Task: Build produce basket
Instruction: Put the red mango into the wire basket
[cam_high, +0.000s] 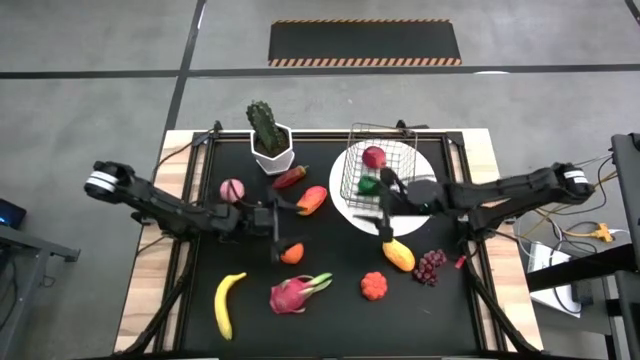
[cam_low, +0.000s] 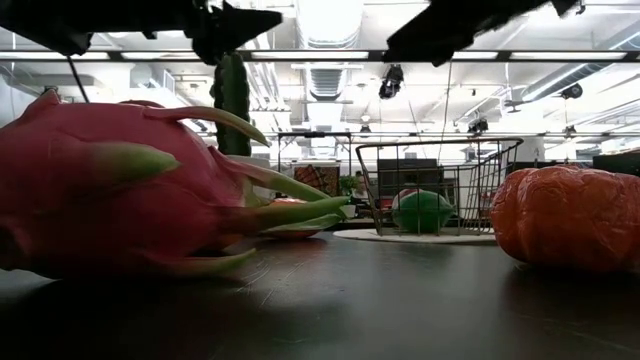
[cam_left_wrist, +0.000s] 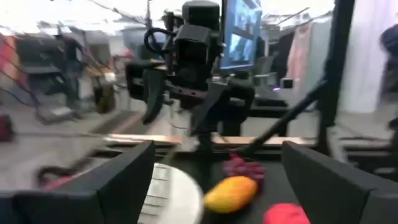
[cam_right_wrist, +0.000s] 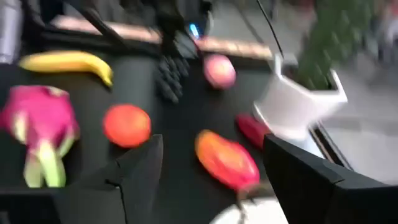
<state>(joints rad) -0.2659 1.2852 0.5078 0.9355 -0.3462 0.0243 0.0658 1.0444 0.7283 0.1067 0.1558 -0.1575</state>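
The red-orange mango's near half (cam_high: 308, 204), close to the small red fruit, is the next place my left gripper will move to and close on.
The wire basket (cam_high: 380, 165) stands on a white plate (cam_high: 425, 170) at the far right and holds a red pomegranate (cam_high: 374, 157) and a green lime (cam_high: 368, 185). A peach (cam_high: 232, 189), a red-orange mango (cam_high: 312, 200), an orange (cam_high: 291, 253), a banana (cam_high: 228, 303), a dragon fruit (cam_high: 295, 293), a yellow mango (cam_high: 398, 255) and grapes (cam_high: 431, 265) lie on the black mat. My left gripper (cam_high: 277, 230) is open and empty above the mat near the orange. My right gripper (cam_high: 385, 205) is open and empty at the basket's near side.
A green cactus in a white pot (cam_high: 270, 140) stands at the far left, with a small red fruit (cam_high: 289, 178) beside it. A crinkled orange fruit (cam_high: 374, 286) lies near the front. The two grippers face each other across the mat's middle.
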